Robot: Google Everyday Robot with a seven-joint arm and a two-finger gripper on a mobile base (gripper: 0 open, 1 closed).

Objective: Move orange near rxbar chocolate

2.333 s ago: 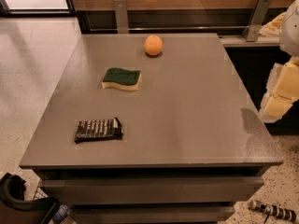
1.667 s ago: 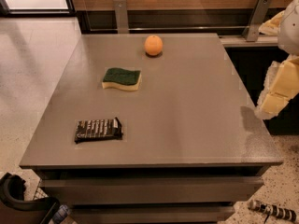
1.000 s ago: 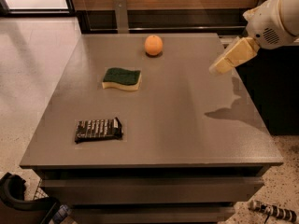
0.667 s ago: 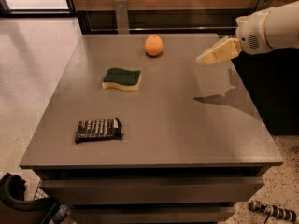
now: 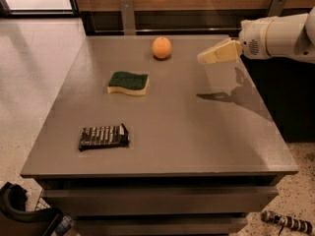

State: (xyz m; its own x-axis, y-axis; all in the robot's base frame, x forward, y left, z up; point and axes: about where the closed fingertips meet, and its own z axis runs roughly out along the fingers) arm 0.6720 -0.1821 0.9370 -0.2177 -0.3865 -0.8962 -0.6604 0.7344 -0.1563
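Note:
Next, I grip the orange's middle [image 5: 161,49], behind the green-and-yellow sponge.
The orange [image 5: 161,47] sits at the back middle of the grey table [image 5: 197,132]. The rxbar chocolate [image 5: 103,136], a black wrapper with white lettering, lies flat near the front left. My gripper [image 5: 204,58] reaches in from the right on a white arm [image 5: 278,36], held above the table to the right of the orange and apart from it. It holds nothing.
A green-and-yellow sponge [image 5: 128,82] lies between the orange and the bar. Two metal brackets [image 5: 127,14] stand behind the table's back edge. A dark counter lies to the right. A black object [image 5: 19,213] sits on the floor at the front left.
The arm has swung in from the table's right side to above its back right part, moving left toward the orange. The orange, sponge and bar have not moved.

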